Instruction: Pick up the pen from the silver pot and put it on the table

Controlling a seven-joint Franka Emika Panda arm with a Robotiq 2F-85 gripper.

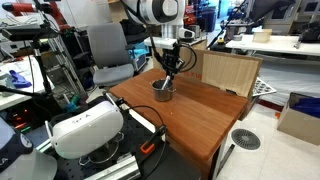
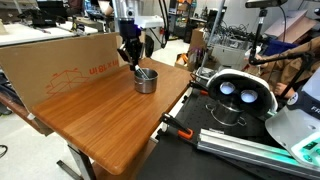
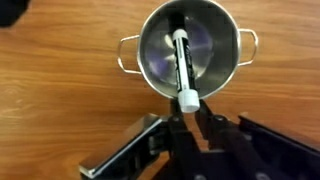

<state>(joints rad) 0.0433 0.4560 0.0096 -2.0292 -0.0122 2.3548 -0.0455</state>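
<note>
Next, I open my gripper and let go of the pen on the bare table [image 1: 198, 103] [image 3: 72, 75], between the silver pot and the far side edge of the table.
The silver pot [image 3: 152, 40] stands on the reddish-brown table [image 3: 60, 110], near its far part in both exterior views [image 1: 163, 91] [image 2: 146, 80]. The pen [image 3: 180, 58] lies slanted inside the pot, dark body down and white end up at the rim nearest the wrist camera. My gripper [image 3: 189, 108] hangs right over the pot in both exterior views [image 1: 168, 72] [image 2: 130, 55]. Its two fingers stand close together on either side of the pen's white end and look shut on it. The pen still rests in the pot.
A pale plywood board [image 1: 228, 70] stands upright at the table's back edge, its same side seen in the second exterior view as a brown panel with red print [image 2: 60, 60]. A white rounded device [image 1: 85, 125] [image 2: 235, 95] sits beside the table. An office chair [image 1: 105, 50] stands behind.
</note>
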